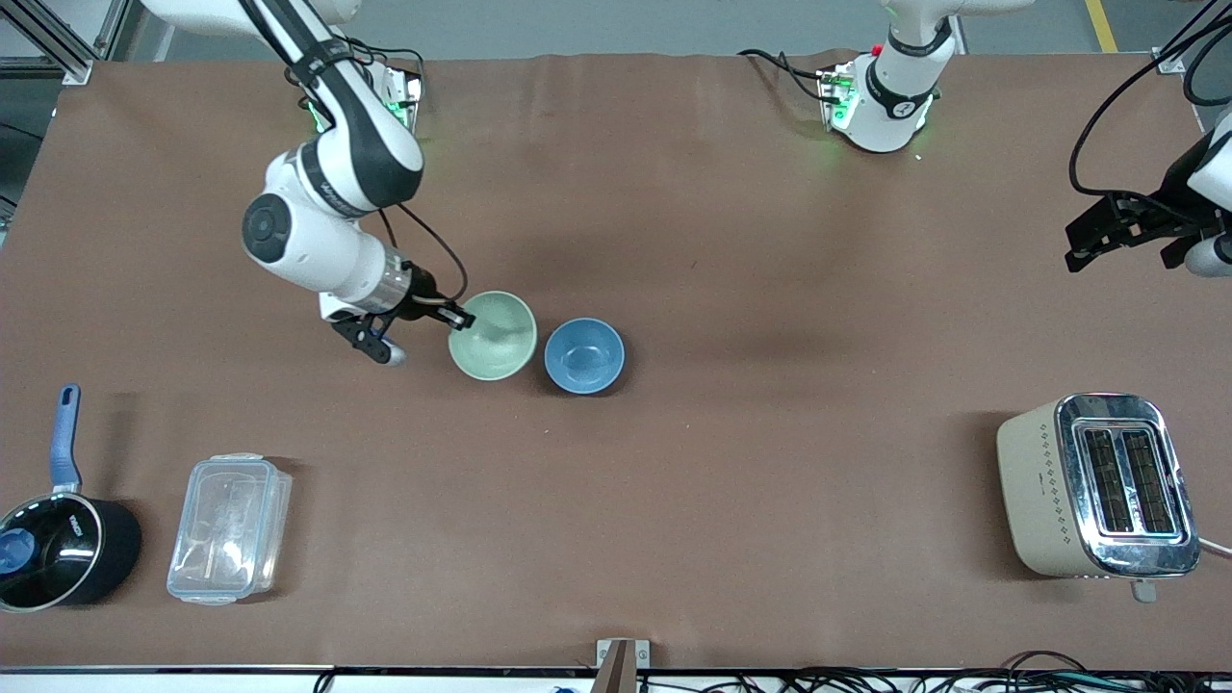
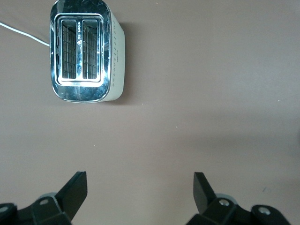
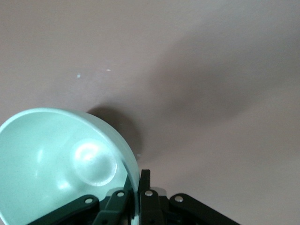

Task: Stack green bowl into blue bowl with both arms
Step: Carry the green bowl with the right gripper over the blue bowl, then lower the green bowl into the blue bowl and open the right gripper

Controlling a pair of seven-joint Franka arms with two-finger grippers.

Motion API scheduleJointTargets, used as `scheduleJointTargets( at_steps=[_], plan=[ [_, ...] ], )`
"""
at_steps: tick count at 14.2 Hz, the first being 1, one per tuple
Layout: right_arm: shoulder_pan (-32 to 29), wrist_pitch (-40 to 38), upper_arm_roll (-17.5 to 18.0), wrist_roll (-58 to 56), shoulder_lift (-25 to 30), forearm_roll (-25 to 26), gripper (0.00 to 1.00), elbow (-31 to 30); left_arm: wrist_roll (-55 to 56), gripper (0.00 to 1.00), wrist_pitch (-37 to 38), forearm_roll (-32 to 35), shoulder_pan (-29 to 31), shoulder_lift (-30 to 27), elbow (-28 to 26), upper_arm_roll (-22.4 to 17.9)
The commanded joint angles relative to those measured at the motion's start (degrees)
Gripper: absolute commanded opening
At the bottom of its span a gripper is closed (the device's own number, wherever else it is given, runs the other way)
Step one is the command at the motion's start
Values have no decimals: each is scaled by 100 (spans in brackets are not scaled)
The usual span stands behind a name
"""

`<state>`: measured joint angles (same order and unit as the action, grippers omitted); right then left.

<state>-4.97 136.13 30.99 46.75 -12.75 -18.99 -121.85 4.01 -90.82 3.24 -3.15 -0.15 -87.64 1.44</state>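
Note:
My right gripper is holding the green bowl and will let go of it down in the middle of the blue bowl (image 1: pixel 584 354), with the green bowl's base on the bottom.
The green bowl (image 1: pixel 493 335) is near the middle of the table, tilted, with the blue bowl (image 1: pixel 584 355) right beside it toward the left arm's end. My right gripper (image 1: pixel 462 319) is shut on the green bowl's rim, one finger inside and one outside. The right wrist view shows the green bowl (image 3: pixel 56 159) pinched in my right gripper (image 3: pixel 136 187). My left gripper (image 1: pixel 1092 241) is open and empty, held high over the left arm's end of the table; its fingers (image 2: pixel 75 192) are wide apart above bare tabletop.
A beige and chrome toaster (image 1: pixel 1092 486) stands at the left arm's end, also in the left wrist view (image 2: pixel 86 51). A clear plastic lidded box (image 1: pixel 229 527) and a black saucepan with a blue handle (image 1: pixel 58 539) sit at the right arm's end.

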Motion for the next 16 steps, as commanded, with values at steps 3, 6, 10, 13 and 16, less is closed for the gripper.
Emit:
scheduleJointTargets(
  at_steps=[3,6,10,13,16],
  plan=[
    [57,773,591,1430,-869,1053,0,346,39,100,12,-69,-46,-134,-113,-13],
    [197,1047,741,2222,-1238,1809,0,469,39,100,12,-78,-46,-125,-113,-4],
    [321,1047,750,3242,-1704,3056,0,750,48,100,12,-78,-63,-116,-122,5],
    [347,1056,750,3376,-1810,3306,0,759,39,100,21,-87,-63,-116,-131,5],
    [452,1074,750,3428,-1898,3314,1,856,39,100,21,-87,-63,-81,-131,14]
  ],
)
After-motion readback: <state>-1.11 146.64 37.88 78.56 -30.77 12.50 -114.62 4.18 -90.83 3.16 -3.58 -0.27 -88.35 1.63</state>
